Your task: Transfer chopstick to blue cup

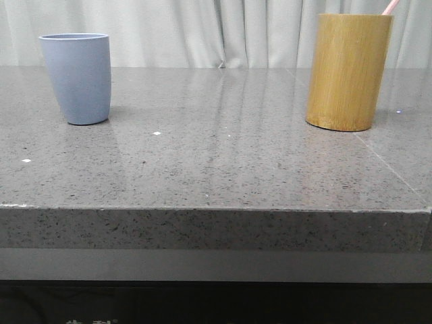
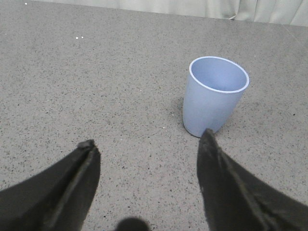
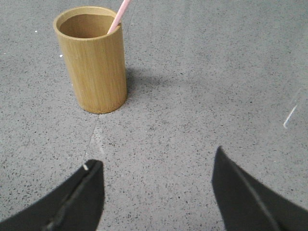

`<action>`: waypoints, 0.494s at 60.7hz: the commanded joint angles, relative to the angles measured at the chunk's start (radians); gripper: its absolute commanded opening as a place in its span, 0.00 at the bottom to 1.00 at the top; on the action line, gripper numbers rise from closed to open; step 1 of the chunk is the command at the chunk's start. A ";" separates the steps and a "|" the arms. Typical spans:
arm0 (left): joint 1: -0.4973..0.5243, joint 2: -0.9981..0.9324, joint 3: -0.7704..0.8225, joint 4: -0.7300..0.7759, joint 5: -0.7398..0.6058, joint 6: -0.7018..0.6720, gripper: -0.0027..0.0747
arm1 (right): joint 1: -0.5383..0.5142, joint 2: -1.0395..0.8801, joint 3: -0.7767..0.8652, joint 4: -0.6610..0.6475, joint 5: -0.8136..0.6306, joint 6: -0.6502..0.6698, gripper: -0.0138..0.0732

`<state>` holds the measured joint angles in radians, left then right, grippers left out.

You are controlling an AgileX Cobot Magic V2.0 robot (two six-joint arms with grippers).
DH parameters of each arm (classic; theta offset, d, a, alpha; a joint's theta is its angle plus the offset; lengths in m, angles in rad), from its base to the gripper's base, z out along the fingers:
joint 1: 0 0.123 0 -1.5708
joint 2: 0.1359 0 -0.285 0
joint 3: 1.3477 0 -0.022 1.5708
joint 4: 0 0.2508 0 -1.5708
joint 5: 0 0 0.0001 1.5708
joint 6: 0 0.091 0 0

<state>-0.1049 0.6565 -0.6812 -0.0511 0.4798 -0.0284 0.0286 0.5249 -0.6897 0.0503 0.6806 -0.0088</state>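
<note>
The robot's left gripper should grip the blue cup by its rim (image 1: 44,37) (image 2: 190,70), on the side farthest from the bamboo cylinder.
The blue cup (image 1: 77,77) stands upright and empty at the far left of the table; it also shows in the left wrist view (image 2: 214,95). A pale pink chopstick (image 1: 389,7) sticks out of the tall bamboo cylinder (image 1: 347,71) at the far right; the chopstick also shows in the right wrist view (image 3: 119,16), leaning on the cylinder's (image 3: 94,60) rim. My left gripper (image 2: 149,144) is open and empty, above the table short of the blue cup. My right gripper (image 3: 156,161) is open and empty, short of the bamboo cylinder. Neither gripper shows in the front view.
The grey speckled stone table (image 1: 223,155) has its front edge near the camera. A pale curtain (image 1: 223,30) hangs behind it. A thin seam line (image 3: 94,132) runs across the tabletop by the bamboo cylinder.
</note>
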 commanded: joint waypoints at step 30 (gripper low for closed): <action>-0.096 0.348 -0.415 -0.003 0.156 0.028 0.66 | -0.006 0.010 -0.033 -0.012 -0.062 -0.006 0.78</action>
<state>-0.1675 0.9288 -0.9856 -0.0488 0.6526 0.0000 0.0286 0.5249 -0.6897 0.0503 0.6829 -0.0088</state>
